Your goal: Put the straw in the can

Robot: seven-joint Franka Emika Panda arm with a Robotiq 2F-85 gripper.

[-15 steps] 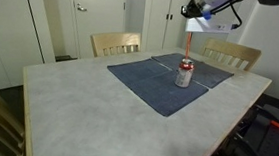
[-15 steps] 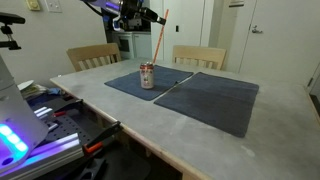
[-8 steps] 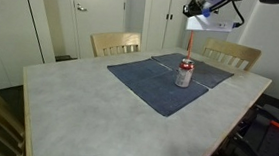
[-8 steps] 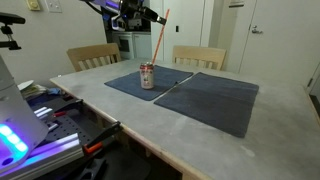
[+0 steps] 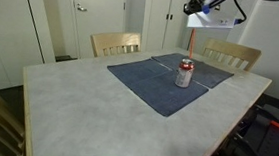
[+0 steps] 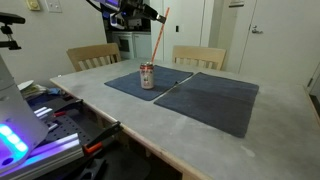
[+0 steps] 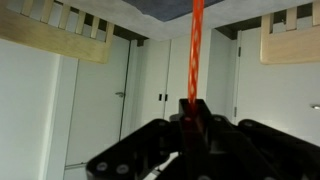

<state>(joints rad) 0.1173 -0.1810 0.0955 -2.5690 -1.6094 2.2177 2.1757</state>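
Next, my gripper releases the red straw in the top opening of the silver can [image 5: 188, 61], which is on the dark grey mat.
The silver can [image 5: 184, 73] with a red band stands upright on a dark grey mat [image 5: 144, 83]; it also shows as the can [image 6: 147, 76] on the mat's near part. High above it my gripper [image 6: 160, 12] is shut on the top end of the thin red straw [image 6: 161, 36]. The straw slants down, and its lower tip hangs just above and beside the can's top. In the wrist view the straw [image 7: 196, 50] runs straight out from between the closed jaws of the gripper [image 7: 194, 108]. In an exterior view the gripper [image 5: 195, 8] is at the top edge, and the straw is plain to see there.
Two wooden chairs [image 5: 115, 43] [image 5: 232, 55] stand at the far side of the pale table [image 5: 77, 103]. A second dark mat [image 6: 215, 100] lies beside the first. Doors and white walls are behind. Cables and equipment [image 6: 60, 125] sit by the table edge.
The gripper has risen a little with the straw still in it. The can has not moved.
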